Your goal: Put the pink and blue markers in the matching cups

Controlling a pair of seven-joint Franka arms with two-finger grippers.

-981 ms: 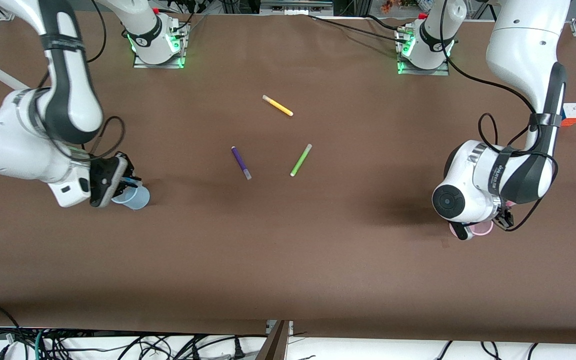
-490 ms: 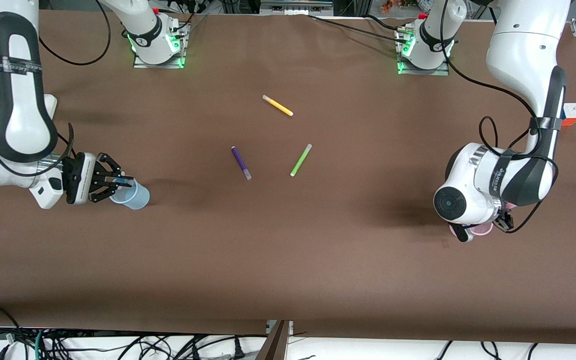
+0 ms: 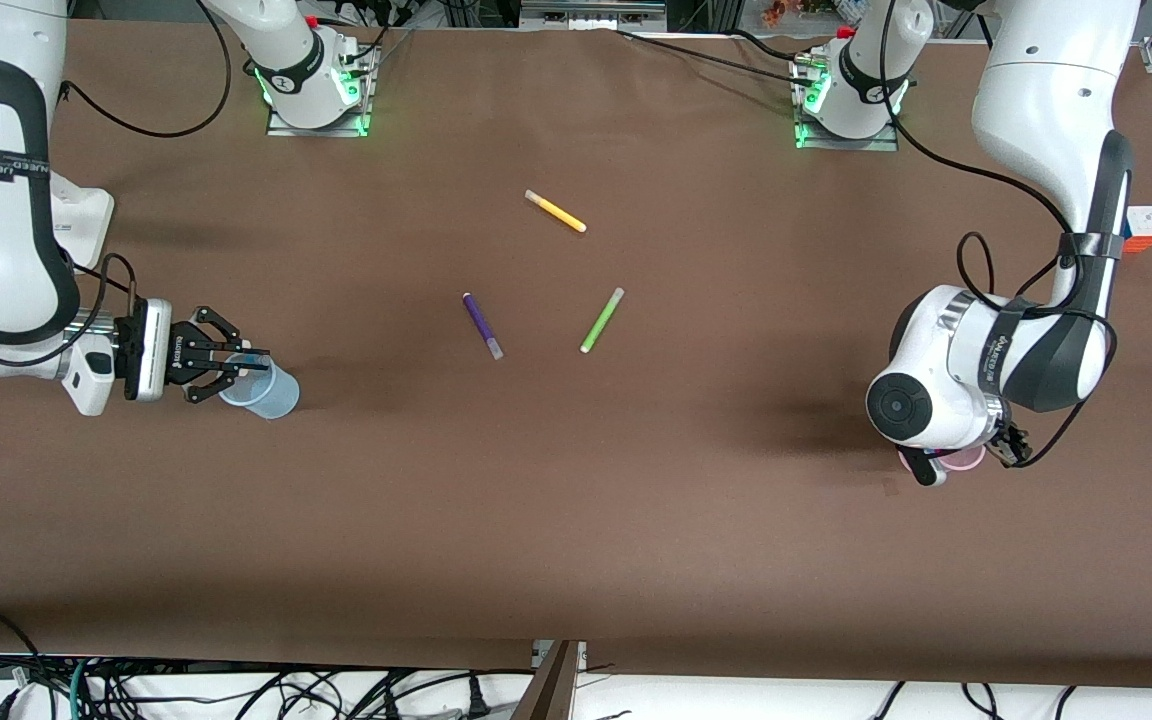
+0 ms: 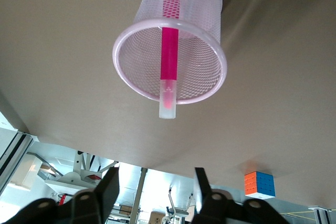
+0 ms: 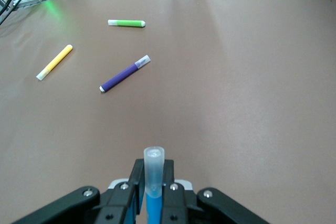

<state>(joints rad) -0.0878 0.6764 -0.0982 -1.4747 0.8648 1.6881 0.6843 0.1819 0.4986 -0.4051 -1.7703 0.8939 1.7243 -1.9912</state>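
Note:
I should release the blue marker from my right gripper inside the pale blue cup (image 3: 259, 384), just below its open rim. The marker is still over that rim.
My right gripper (image 3: 248, 360) is shut on the blue marker (image 5: 154, 169) and holds it over the rim of the pale blue cup (image 3: 271, 395), with the marker's pale cap pointing away from the wrist. The cup does not show in the right wrist view. The pink marker (image 4: 169, 59) stands slanted inside the pale pink cup (image 4: 202, 30), its cap past the rim. My left gripper (image 4: 155, 192) is open and empty above that cup. In the front view the pink cup (image 3: 960, 460) is mostly hidden under the left wrist.
A yellow pen (image 3: 555, 211), a purple pen (image 3: 482, 325) and a lime-green pen (image 3: 601, 320) lie mid-table. A colour cube (image 3: 1143, 228) sits at the left arm's end of the table.
My right arm has swung its wrist back toward its end of the table, and the gripper now lies level with the blue marker still in it. The left arm has barely moved.

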